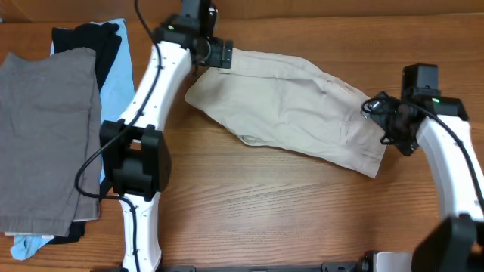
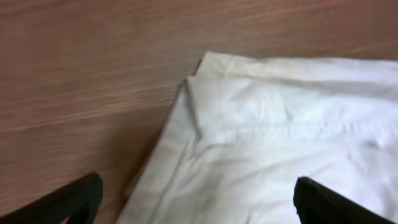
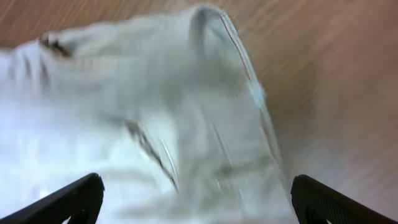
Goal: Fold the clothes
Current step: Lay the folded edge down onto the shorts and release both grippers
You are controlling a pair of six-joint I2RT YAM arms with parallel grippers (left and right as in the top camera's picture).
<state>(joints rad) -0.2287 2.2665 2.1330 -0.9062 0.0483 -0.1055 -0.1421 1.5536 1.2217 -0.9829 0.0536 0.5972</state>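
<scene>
Next, I need to close my right gripper on the middle of the waistband [image 1: 381, 143] [image 3: 275, 158] of the beige khaki shorts, between the two corners at the waistband end of the shorts.
Beige khaki shorts [image 1: 291, 113] lie spread across the wooden table in the overhead view, running from upper left to lower right. My left gripper [image 1: 214, 54] hangs over their upper left end, open, and its wrist view shows the cloth's hemmed corner [image 2: 205, 93] below, with black fingertips [image 2: 74, 202] wide apart and nothing between them. My right gripper [image 1: 378, 113] is at the shorts' right end, open as well. There the seamed cloth [image 3: 186, 124] lies beneath the spread fingertips [image 3: 320, 199], blurred by motion.
At the left of the table sits a pile of garments: a grey one [image 1: 41, 136] on top, black [image 1: 106, 45] and light-blue [image 1: 117, 75] pieces under it. The left arm's base [image 1: 168, 268] stands beside that pile. Bare wood [image 1: 265, 204] lies in front of the shorts.
</scene>
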